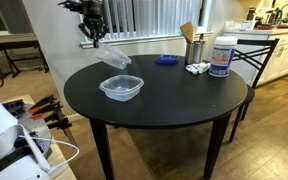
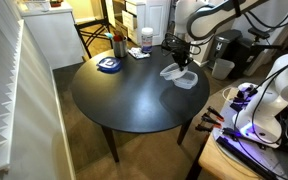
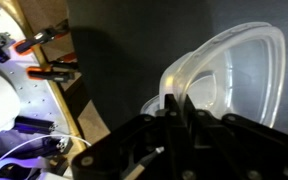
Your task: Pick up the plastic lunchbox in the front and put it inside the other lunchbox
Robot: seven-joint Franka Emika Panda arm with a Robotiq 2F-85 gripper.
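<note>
Next, I let go of the held lunchbox inside the other clear lunchbox (image 1: 122,85), near the edge of the round black table.
My gripper (image 1: 92,36) is shut on the rim of one clear plastic lunchbox (image 1: 116,57) and holds it tilted in the air above the round black table (image 1: 174,100). The other clear lunchbox (image 1: 121,88) stands on the table just below and in front of the held one. In an exterior view the gripper (image 2: 181,55) carries the held lunchbox (image 2: 172,70) right over the other lunchbox (image 2: 188,80). In the wrist view the fingers (image 3: 174,105) pinch the rim of the held lunchbox (image 3: 234,70); a second rim (image 3: 152,104) shows beneath it.
A flat blue lid (image 1: 166,60) lies at the table's far side. A white labelled tub (image 1: 221,57), a metal cup (image 1: 194,50) and small white items stand near that edge. A chair (image 1: 262,50) stands behind them. Orange-handled clamps (image 1: 49,112) lie on a bench beside the table.
</note>
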